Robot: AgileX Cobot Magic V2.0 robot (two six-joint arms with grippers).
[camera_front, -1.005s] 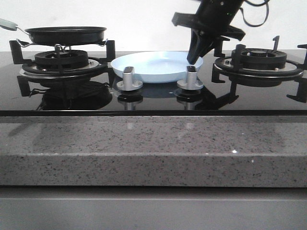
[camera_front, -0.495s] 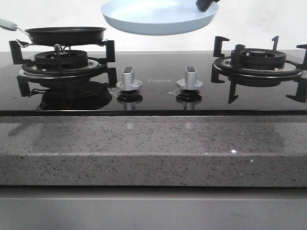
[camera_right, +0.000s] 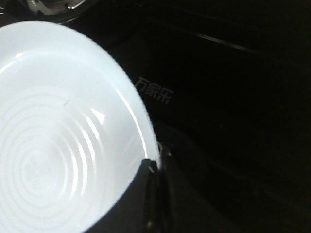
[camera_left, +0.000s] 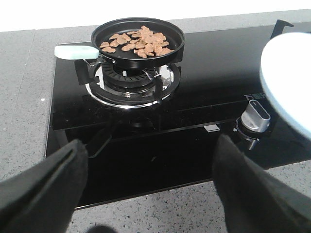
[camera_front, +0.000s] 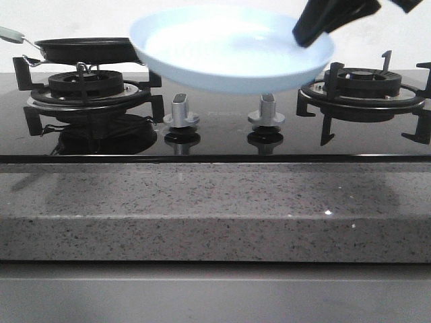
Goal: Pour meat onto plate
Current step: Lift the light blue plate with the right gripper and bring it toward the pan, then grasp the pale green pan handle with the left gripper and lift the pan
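Note:
Next, I close my left gripper on the pale green handle [camera_front: 11, 35] [camera_left: 76, 52] of the black frying pan, because the pan must be lifted to pour the meat.
The pale blue-white plate [camera_front: 229, 50] hangs in the air over the hob's middle, tilted toward the camera, empty. My right gripper [camera_front: 311, 30] is shut on its right rim; the right wrist view shows the plate [camera_right: 53, 145] with the gripper [camera_right: 154, 167] pinching its edge. The light-brown meat [camera_left: 138, 41] lies heaped in the black frying pan [camera_left: 138, 36] on the left burner; the pan also shows in the front view [camera_front: 84, 47]. My left gripper [camera_left: 150, 160] is open and empty, above the hob's front edge, well short of the pan. The plate's edge shows in the left wrist view [camera_left: 286, 82].
Two silver knobs [camera_front: 182, 111] [camera_front: 267, 109] stand at the hob's front middle, under the plate. The pan's pale green handle [camera_left: 73, 50] points left. The right burner grate [camera_front: 363, 87] is bare. A grey speckled counter edge [camera_front: 215, 208] runs along the front.
The plate was lifted off the hob by my right gripper, rose to the frame's top, then came nearer the camera, tilting toward it.

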